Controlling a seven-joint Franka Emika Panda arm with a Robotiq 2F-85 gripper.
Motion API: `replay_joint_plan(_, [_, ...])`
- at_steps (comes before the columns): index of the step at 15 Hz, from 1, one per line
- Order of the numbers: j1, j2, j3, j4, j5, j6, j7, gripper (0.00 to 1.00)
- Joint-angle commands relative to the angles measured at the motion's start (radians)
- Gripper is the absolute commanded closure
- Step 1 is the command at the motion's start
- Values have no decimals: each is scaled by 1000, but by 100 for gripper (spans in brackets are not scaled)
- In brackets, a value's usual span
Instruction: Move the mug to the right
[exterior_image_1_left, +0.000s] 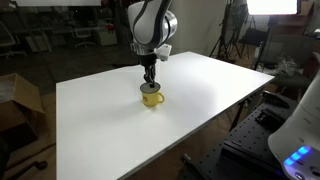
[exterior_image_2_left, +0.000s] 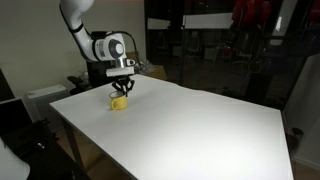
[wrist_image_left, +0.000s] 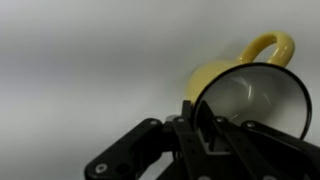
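Observation:
My gripper is holding the yellow mug, which still stands on the white table. It will release it on the bare white tabletop (exterior_image_1_left: 210, 94) close to the tabletop's edge by the black equipment.
The small yellow mug (exterior_image_1_left: 152, 97) is held in the air above the white table (exterior_image_1_left: 200, 110) and also shows in an exterior view (exterior_image_2_left: 119, 101). My gripper (exterior_image_1_left: 150, 83) comes down from straight above it and reaches into its top; in an exterior view (exterior_image_2_left: 121, 88) the fingers sit right at the rim. In the wrist view the mug (wrist_image_left: 250, 75) fills the right side, whitish inside, handle up at the top right. My gripper (wrist_image_left: 205, 128) has its fingers pressed together on the mug's rim wall, one finger inside and one outside.
The table's edges fall off to dark floor all round. A cardboard box (exterior_image_1_left: 18, 100) stands beside the table. Tripods and lab clutter (exterior_image_1_left: 235, 40) stand behind it. A broad stretch of bare tabletop (exterior_image_2_left: 210, 130) spreads away from the mug.

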Motion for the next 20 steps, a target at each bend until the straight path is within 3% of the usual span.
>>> replay_joint_plan(1, [-57, -40, 4, -48, 32, 40, -18, 97])
replay_joint_plan(4, [-133, -117, -23, -159, 84, 104, -8, 97])
replay_joint_plan(9, [-317, -243, -60, -372, 212, 251, -73, 97])
replay_joint_plan(13, [-495, -324, -38, -520, 393, 341, -219, 97])
replay_joint_plan(18, [-654, -374, 15, -573, 648, 328, -448, 97])
replay_joint_plan(19, [-673, -379, 23, -571, 695, 312, -492, 87])
replay_joint_plan(20, [-687, -384, 28, -571, 735, 305, -529, 62])
